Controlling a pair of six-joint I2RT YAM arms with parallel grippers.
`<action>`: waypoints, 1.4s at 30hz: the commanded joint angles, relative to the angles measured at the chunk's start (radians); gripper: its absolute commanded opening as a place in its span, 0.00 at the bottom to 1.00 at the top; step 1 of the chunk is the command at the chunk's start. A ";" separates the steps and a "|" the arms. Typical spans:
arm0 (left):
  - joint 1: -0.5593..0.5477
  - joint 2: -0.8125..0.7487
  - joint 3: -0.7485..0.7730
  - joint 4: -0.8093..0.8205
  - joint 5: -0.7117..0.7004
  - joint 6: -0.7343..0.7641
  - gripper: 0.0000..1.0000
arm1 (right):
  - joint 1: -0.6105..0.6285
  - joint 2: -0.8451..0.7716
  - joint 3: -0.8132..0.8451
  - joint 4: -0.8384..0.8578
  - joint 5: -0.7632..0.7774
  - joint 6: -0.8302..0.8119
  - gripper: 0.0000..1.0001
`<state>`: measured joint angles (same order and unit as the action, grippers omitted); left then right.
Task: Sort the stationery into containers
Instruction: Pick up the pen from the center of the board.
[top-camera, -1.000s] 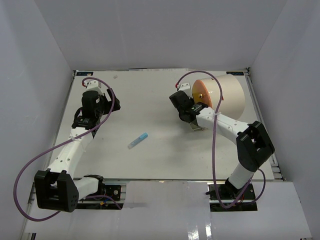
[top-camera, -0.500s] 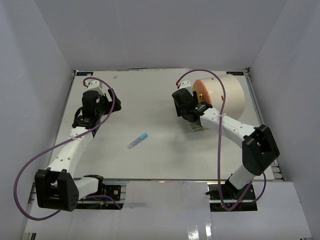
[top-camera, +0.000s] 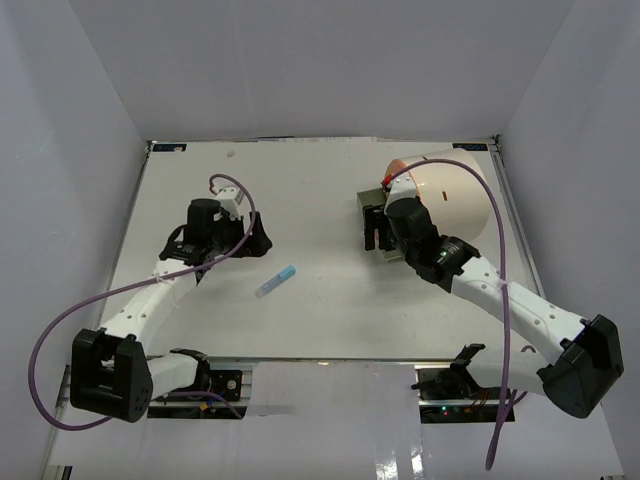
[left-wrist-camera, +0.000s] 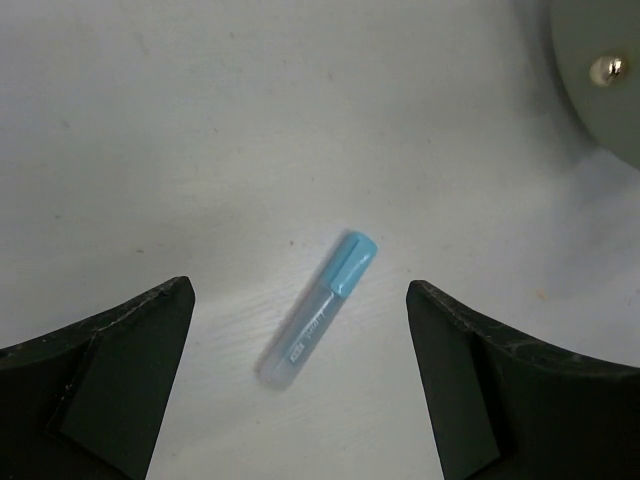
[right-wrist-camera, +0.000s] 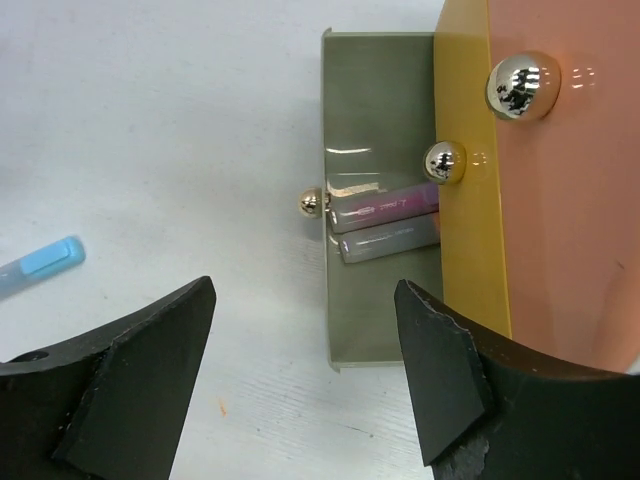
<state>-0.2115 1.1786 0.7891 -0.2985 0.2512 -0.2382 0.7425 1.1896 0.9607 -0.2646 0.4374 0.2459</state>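
The clear body (top-camera: 271, 285) (left-wrist-camera: 307, 328) of the blue-capped pen is next for my left gripper, which should move there and close on it just below the pen's blue cap.
A blue-capped clear pen (top-camera: 276, 281) lies alone on the white table; it also shows below my left gripper (left-wrist-camera: 300, 290), whose jaws stand wide open above it. That left gripper (top-camera: 256, 240) hovers just up-left of the pen. The cream drum container (top-camera: 455, 190) lies on its side at the back right, its orange face (right-wrist-camera: 565, 200) studded with brass knobs (right-wrist-camera: 523, 85). An olive drawer (right-wrist-camera: 375, 110) sticks out of it, holding a pink marker (right-wrist-camera: 385, 210) and a grey marker (right-wrist-camera: 390, 242). My right gripper (right-wrist-camera: 305, 290) is open and empty over the drawer's front edge (top-camera: 376, 232).
White walls enclose the table (top-camera: 320, 190) on three sides. The right arm's purple cable (top-camera: 490, 250) arcs over the drum. The blue pen (right-wrist-camera: 40, 265) sits left of the drawer in the right wrist view. A yellow drawer front (right-wrist-camera: 465, 150) borders the orange face.
My right gripper has opened and its arm has swung out and risen over the drawer. The left arm has moved right and nearer, toward the blue pen. The pen has not moved.
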 joint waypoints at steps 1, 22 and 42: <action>-0.117 -0.025 -0.039 -0.068 -0.033 0.046 0.98 | 0.003 -0.108 -0.057 0.068 -0.034 0.012 0.79; -0.371 0.305 -0.007 -0.128 -0.236 -0.072 0.84 | -0.002 -0.409 -0.240 0.082 0.001 0.003 0.82; -0.529 0.432 0.303 -0.126 -0.253 -0.185 0.20 | -0.006 -0.616 -0.353 0.093 0.121 0.087 0.82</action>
<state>-0.7361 1.6329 0.9844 -0.4503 -0.0265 -0.3874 0.7406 0.6170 0.6193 -0.2142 0.5026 0.2966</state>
